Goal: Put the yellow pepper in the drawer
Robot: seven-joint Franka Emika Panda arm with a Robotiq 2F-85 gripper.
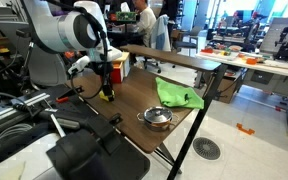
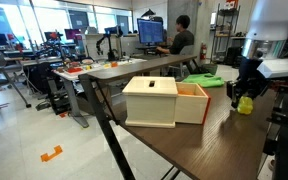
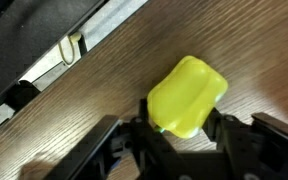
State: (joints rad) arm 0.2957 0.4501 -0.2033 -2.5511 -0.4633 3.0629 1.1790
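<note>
The yellow pepper, held just above the wooden table now, will be let go by my gripper inside the open drawer (image 1: 111, 67), close behind the drawer's red front.
The yellow pepper (image 3: 187, 93) is small, lumpy and bright yellow. In the wrist view it sits between the two black fingers of my gripper (image 3: 182, 120), which press on both of its sides. In both exterior views my gripper (image 1: 106, 80) (image 2: 246, 88) points down with the pepper (image 1: 107, 95) (image 2: 245, 104) at its tips, just above the wooden table. The drawer (image 2: 191, 103) is a red box with a cream part (image 2: 150, 100). It stands on the table a short way from the gripper and also shows in an exterior view (image 1: 117, 68).
A green cloth (image 1: 179, 96) (image 2: 206, 78) lies on the wooden table (image 1: 134, 135). A round steel pot (image 1: 157, 117) stands near the table's edge. A black chair (image 1: 84, 155) is beside the table. A person sits at a desk behind (image 2: 181, 40).
</note>
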